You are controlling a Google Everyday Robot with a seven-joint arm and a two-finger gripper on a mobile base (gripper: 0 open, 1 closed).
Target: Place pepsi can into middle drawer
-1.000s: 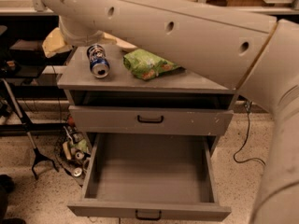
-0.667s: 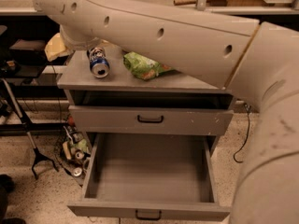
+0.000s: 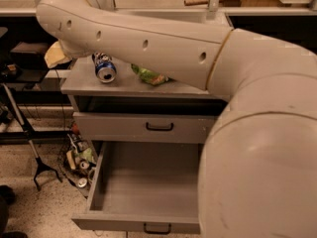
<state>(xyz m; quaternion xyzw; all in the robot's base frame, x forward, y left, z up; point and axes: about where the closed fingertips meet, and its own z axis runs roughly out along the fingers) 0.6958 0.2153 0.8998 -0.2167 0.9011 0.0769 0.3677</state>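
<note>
Next, I move my gripper next to the pepsi can beside the green snack bag and close it on the can's blue body (image 3: 102, 60), behind its silver top.
The pepsi can (image 3: 104, 67), blue with a silver top, lies on its side on the grey cabinet top (image 3: 89, 86), its top facing me. The middle drawer (image 3: 143, 182) is pulled wide open below and holds nothing. The like drawer above it (image 3: 158, 127) is shut. My big white arm (image 3: 163, 48) crosses the view from lower right to upper left. My gripper (image 3: 68, 51) is at the arm's far left end, just left of the can and above the cabinet top, mostly hidden by the wrist.
A green snack bag (image 3: 150, 76) lies on the cabinet top right of the can, partly under my arm. A pale yellowish finger of my gripper shows left of the cabinet. Cables and clutter (image 3: 79, 160) lie on the floor left of the open drawer, beside a black stand (image 3: 34, 155).
My arm has swung lower and closer, filling more of the right side. The can, the bag and the open drawer have not moved.
</note>
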